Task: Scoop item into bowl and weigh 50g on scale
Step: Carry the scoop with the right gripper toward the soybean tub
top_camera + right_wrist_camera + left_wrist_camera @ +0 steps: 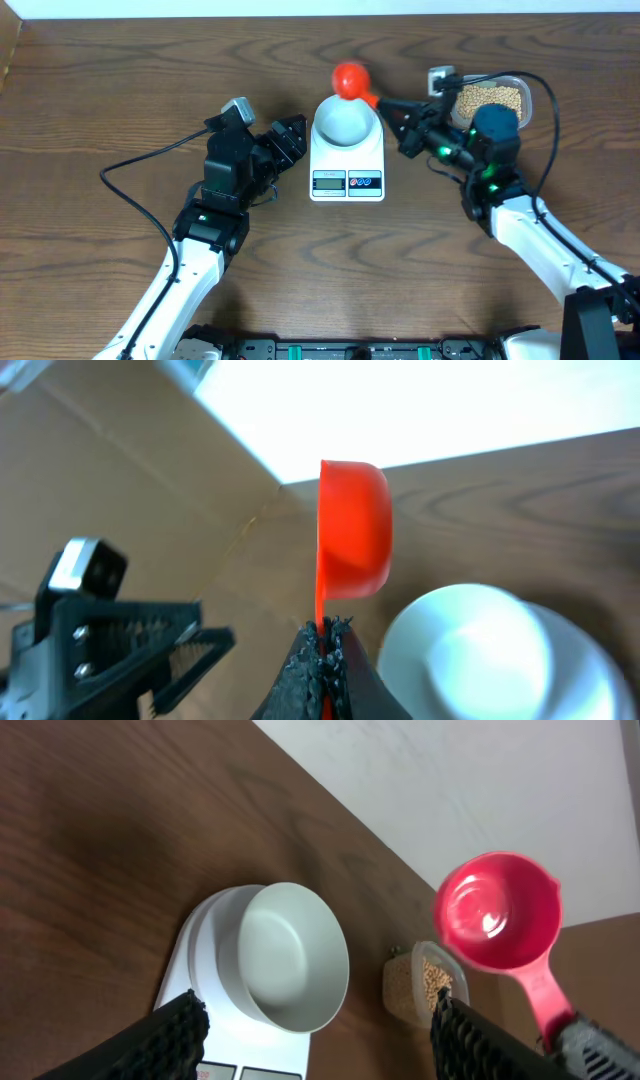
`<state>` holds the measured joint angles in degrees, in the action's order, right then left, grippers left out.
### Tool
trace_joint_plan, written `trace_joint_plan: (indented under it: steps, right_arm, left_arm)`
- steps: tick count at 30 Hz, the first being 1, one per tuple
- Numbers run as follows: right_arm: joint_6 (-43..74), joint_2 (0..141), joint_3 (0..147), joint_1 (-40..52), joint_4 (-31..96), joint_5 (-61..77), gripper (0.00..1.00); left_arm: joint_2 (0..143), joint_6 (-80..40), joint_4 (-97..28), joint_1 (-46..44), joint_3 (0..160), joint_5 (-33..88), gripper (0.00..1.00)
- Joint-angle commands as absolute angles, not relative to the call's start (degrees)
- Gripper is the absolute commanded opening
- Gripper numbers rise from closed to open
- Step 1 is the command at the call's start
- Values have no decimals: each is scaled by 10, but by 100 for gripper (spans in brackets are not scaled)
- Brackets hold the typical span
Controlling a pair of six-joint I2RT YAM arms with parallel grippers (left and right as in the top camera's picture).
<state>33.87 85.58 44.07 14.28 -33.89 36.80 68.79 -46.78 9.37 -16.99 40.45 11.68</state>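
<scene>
The white scale has a red button on it. Next, I move my left gripper to the scale and close it there, just in front of the scale's red button (pixel 353 183).
The pale bowl (pixel 346 122) stands empty on the white scale (pixel 347 168); both also show in the left wrist view (pixel 290 955) (pixel 205 980) and the bowl in the right wrist view (pixel 470 650). My right gripper (pixel 395 108) is shut on the handle of a red scoop (pixel 350 79), held tipped on its side above the bowl's far edge; the scoop looks empty (pixel 495 910) (pixel 350 530). The beans (pixel 488 98) lie in a clear tub (pixel 535 100) at the back right. My left gripper (pixel 292 135) is open and empty just left of the scale.
The tub of beans also shows in the left wrist view (pixel 420 985). Cables run from both arms across the wooden table (pixel 120 180). The scale's display and buttons (pixel 346 181) face the front.
</scene>
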Motion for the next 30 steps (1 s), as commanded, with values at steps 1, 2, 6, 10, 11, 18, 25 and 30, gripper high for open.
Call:
trace_joint_plan:
  steps: [1,2,6,10,11,18,25,30]
  right_arm:
    - [316,855,451,116,-340,361,1]
    - [309,855,451,105,-340,361,1]
    - [291,855,451,66,-328,375,1]
    - [258,855,451,37,-311,387,1]
    - [246,855,451,34,-310,388,1]
    - [188,855,451,32,-309,389,1]
    - [212,847,451,2,-256,490,1]
    - [302,835,451,-62,-245,679,1]
  left_arm:
    - [688,-421,90,-171,413,109,74]
    - [688,-416,85,-171,413,109,74]
    - [688,-416,52,-171,413,109,74]
    - [688,-416,-5,-171,413,110,74]
    - [688,-416,-27,-171,413,114,74]
    - [688,-278,-51,-171,413,184,66]
    - [688,-251,-54,-171,413,190,64]
    - [688,-236,-58,-171,413,190,64]
